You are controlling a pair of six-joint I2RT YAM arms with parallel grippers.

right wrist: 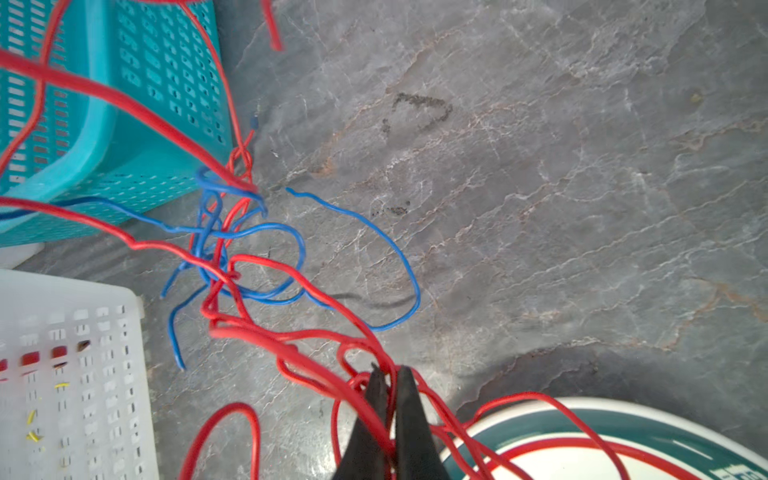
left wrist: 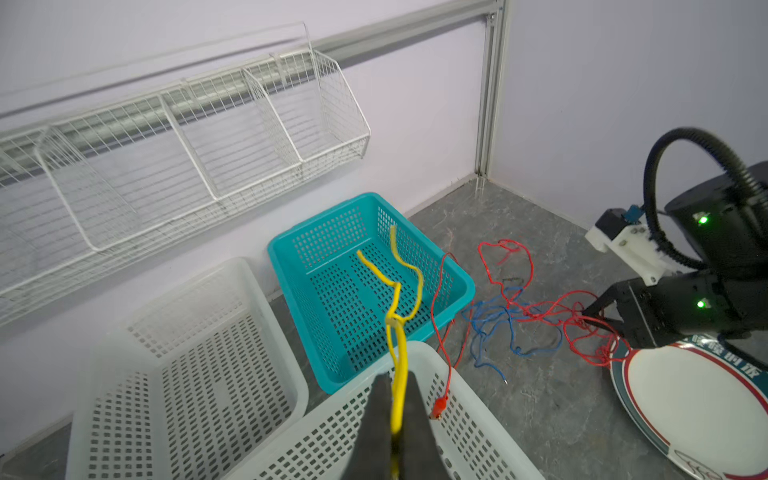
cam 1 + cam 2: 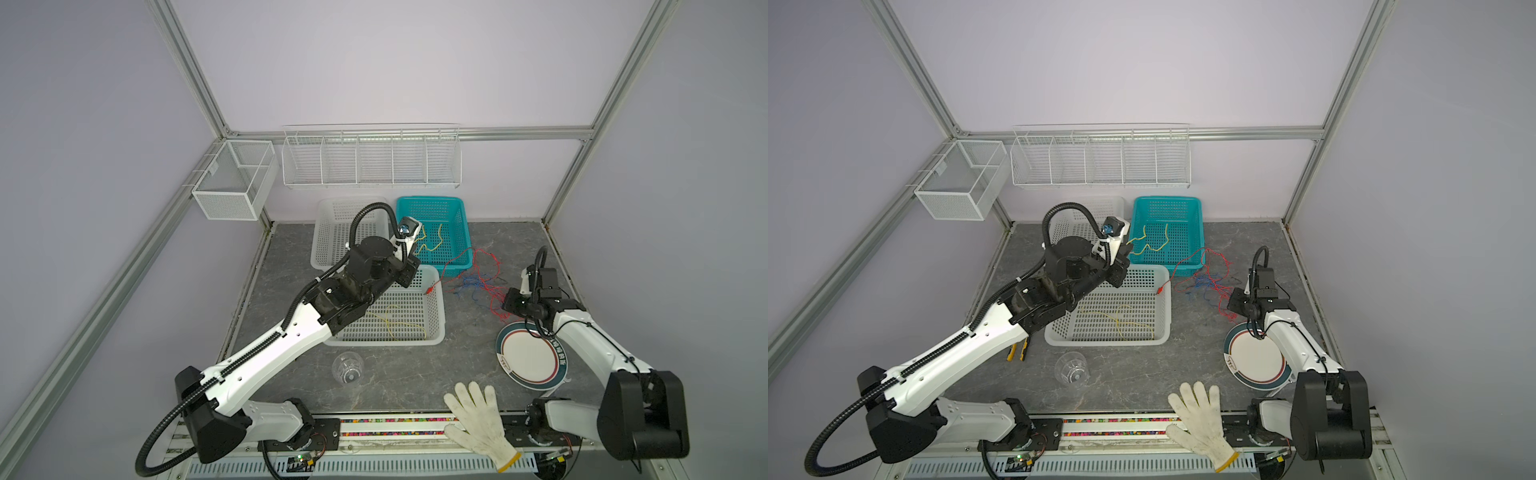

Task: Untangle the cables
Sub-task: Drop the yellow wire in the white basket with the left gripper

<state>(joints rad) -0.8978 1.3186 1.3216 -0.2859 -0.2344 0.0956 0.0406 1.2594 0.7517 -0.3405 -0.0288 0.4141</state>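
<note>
The yellow cable, which hangs over the teal basket now, will be released by my left gripper, so that it is set down on the middle of the near white basket's bottom (image 3: 391, 323).
My left gripper (image 2: 398, 376) (image 3: 415, 253) is shut on a yellow cable (image 2: 397, 299) (image 3: 434, 247), which hangs over the teal basket (image 2: 465, 282). Red cable (image 1: 291, 345) (image 3: 482, 282) and blue cable (image 1: 266, 226) (image 3: 471, 284) lie tangled on the table to the right of that basket. My right gripper (image 1: 388, 372) (image 3: 502, 306) is shut on red strands at the tangle's near right end, by the plate. A red clip end (image 2: 439, 405) rests inside the near white basket's rim. A second yellow cable (image 3: 390, 322) lies in that basket.
The near white basket (image 3: 441, 316), a far white basket (image 3: 328, 232) and the teal basket (image 3: 464, 241) crowd the middle. A plate (image 3: 528, 357) lies under my right arm. A clear cup (image 3: 348, 368), a white glove (image 3: 478, 415) and yellow-handled pliers (image 3: 1017, 351) lie near the front. Wire racks line the back.
</note>
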